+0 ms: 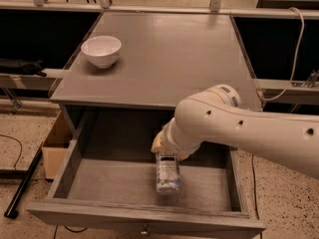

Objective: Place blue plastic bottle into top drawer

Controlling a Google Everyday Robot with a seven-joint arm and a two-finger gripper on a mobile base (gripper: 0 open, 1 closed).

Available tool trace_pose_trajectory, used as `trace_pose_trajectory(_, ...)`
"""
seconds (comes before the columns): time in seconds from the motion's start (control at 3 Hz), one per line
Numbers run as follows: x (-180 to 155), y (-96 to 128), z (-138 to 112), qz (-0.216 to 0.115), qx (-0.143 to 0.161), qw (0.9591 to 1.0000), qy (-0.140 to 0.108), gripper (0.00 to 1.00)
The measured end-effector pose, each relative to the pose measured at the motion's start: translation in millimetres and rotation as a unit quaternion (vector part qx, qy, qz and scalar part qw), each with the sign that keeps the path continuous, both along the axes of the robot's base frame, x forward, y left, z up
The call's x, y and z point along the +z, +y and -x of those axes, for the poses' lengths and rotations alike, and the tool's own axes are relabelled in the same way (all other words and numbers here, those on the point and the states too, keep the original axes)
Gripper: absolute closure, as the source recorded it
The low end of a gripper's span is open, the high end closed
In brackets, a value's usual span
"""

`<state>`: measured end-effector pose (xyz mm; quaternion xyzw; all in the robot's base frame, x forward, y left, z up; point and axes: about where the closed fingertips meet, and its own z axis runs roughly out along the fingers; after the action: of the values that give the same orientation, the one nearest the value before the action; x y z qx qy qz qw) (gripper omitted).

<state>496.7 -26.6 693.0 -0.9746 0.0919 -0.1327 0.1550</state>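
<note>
Next, my gripper sets the blue plastic bottle, now inside the open top drawer, down on the middle of the drawer's bottom [159, 178], behind the round knob, and lets go of it.
The blue plastic bottle [167, 176] is a pale translucent bottle with a white label. It is inside the open top drawer [99, 214], right of the middle of the drawer floor, with its lower end toward the front panel. Its upper end disappears under the gripper [168, 151]. The gripper sits at the end of my white arm [239, 128], which reaches in from the right and hides most of it. A yellowish part of the gripper shows to the left of the bottle's upper end. The drawer is pulled far out, and a small round knob [144, 229] is on its front.
A white round bowl [101, 50] stands on the grey tabletop [169, 54] at the back left. A cardboard box [52, 143] and a black pole [22, 188] are on the floor to the left of the drawer. A cable [295, 44] hangs at the right.
</note>
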Motion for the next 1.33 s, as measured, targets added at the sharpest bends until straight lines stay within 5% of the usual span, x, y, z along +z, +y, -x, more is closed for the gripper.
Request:
trace_pose_trajectory(0.33, -33.0, 14.4, 8.3, -0.018, -0.007, 0.9995, 0.024, 1.0)
trace_pose_trajectory(1.33, -56.7, 19.1, -15.1, -0.067, -0.023, 0.997, 0.033, 1.0)
